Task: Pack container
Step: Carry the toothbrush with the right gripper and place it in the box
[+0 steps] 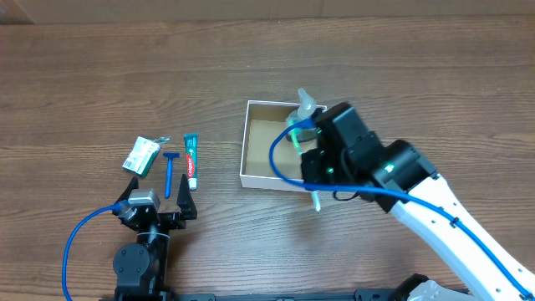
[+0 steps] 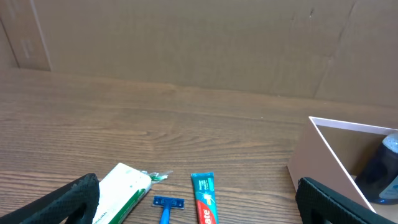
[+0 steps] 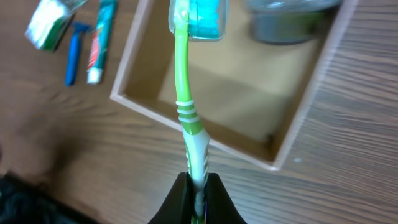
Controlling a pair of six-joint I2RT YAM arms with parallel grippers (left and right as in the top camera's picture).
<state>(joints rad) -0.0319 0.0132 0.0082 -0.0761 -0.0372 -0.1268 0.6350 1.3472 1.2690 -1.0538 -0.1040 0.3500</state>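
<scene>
My right gripper should set the toothbrush down on the container's brown bottom (image 1: 269,145) (image 3: 204,70) between the pump bottle and the side nearest the toothpaste.
The container (image 1: 245,155), a shallow square box with white walls and a brown inside, sits at mid-table. A clear pump bottle (image 1: 305,113) stands in its far right corner. My right gripper (image 3: 198,186) is shut on the handle of a green-and-white toothbrush (image 3: 185,106). The brush's teal-capped head (image 3: 200,18) reaches over the container's (image 3: 249,93) inside, and its handle end (image 1: 316,201) sticks out past the near wall. My left gripper (image 1: 159,201) hangs open and empty near the table's front left, in front of the toiletries.
Left of the box lie a green-and-white packet (image 1: 142,155), a blue razor (image 1: 170,171) and a toothpaste tube (image 1: 191,160), side by side. The left wrist view shows them between its fingers (image 2: 68,199). A cardboard wall (image 2: 186,43) stands at the back.
</scene>
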